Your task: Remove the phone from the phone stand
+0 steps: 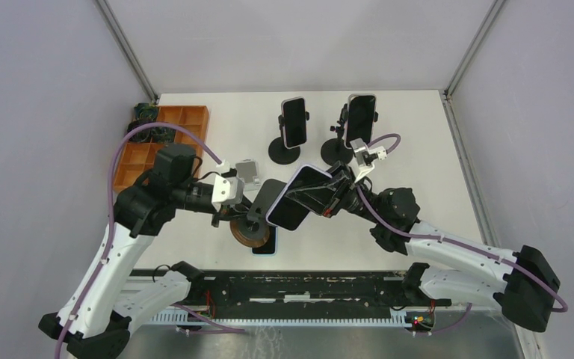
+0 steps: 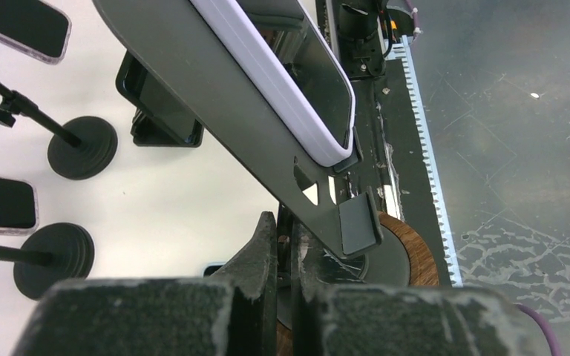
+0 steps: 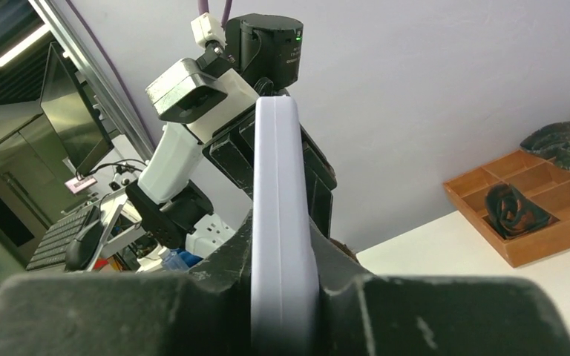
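Note:
The robot's right gripper should release the lilac phone on the white table (image 1: 296, 233) next to the flat dark phone, close to the front edge.
The phone (image 1: 299, 196), in a pale lilac case, leans tilted against the grey plate of the phone stand (image 1: 264, 196), which has a round wooden base (image 1: 245, 233). My right gripper (image 1: 334, 191) is shut on the phone's upper end. In the right wrist view both fingers press on the phone's (image 3: 280, 185) faces, so the right gripper (image 3: 282, 252) holds it edge-on. My left gripper (image 2: 289, 222) is shut on the stand's thin stem, low down behind the plate (image 2: 215, 96). The phone's (image 2: 282, 70) lower end sits a little above the stand's lip (image 2: 360, 222).
Two more phones stand on black round-based stands (image 1: 294, 122) (image 1: 361, 116) at the back. Another dark phone (image 1: 265, 243) lies flat by the wooden base. An orange compartment tray (image 1: 161, 142) sits at the back left, and a small grey object (image 1: 248, 169) lies near my left wrist.

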{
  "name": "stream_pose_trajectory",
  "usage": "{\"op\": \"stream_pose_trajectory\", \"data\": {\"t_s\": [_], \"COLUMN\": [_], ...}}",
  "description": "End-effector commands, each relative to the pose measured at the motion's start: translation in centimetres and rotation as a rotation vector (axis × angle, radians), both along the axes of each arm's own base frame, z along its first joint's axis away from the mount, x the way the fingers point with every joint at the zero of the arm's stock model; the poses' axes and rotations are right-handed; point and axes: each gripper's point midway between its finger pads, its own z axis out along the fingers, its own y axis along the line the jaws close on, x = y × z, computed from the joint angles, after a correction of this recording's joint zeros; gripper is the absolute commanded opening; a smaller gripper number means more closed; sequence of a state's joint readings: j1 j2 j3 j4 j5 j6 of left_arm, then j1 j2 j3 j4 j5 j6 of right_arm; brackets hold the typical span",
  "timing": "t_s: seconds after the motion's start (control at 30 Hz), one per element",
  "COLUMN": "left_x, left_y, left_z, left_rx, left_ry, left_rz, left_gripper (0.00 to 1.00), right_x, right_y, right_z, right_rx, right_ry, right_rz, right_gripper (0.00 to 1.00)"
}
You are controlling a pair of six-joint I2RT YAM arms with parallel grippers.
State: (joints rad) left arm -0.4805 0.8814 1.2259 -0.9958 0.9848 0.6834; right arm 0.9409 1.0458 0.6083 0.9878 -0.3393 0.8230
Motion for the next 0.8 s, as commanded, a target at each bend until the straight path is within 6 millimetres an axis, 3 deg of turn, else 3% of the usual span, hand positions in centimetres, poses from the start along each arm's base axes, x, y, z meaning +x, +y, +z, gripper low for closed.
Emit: {"op": "stream_pose_trajectory", "data": {"t_s": [0.0,0.33,0.57,0.67,0.77], "left_x": [1.0,1.8,2.6,3.0,3.1], "left_y": [0.3,0.5,0.5,0.6,0.4], "left_z": [0.8,0.6,-0.3,-0.1,1.0], "left_rx": [0.005,0.024,0.049,0.056,0.029], "left_ry": [-0.077,-0.119,-0.118,-0.12,-0.126], "left_rz": [0.035,0.06,0.074,0.093,0.103], "left_gripper": [0.02,0.02,0.02,0.02,0.02], "right_x": [-0.9,-2.4,-2.7,-2.3,-1.4], "right_y": [-2.2,-5.2,-4.6,-4.1,-3.8], "right_z": [2.2,0.1,0.1,-1.5,-4.5], "right_rx": [0.048,-0.004,-0.031,-0.099,-0.199], "right_ry": [-0.059,-0.026,-0.017,0.007,0.058], "right_rz": [-0.014,-0.038,-0.006,-0.008,-0.037], "right_gripper": [0.18,0.07,0.01,0.0,0.0]}}
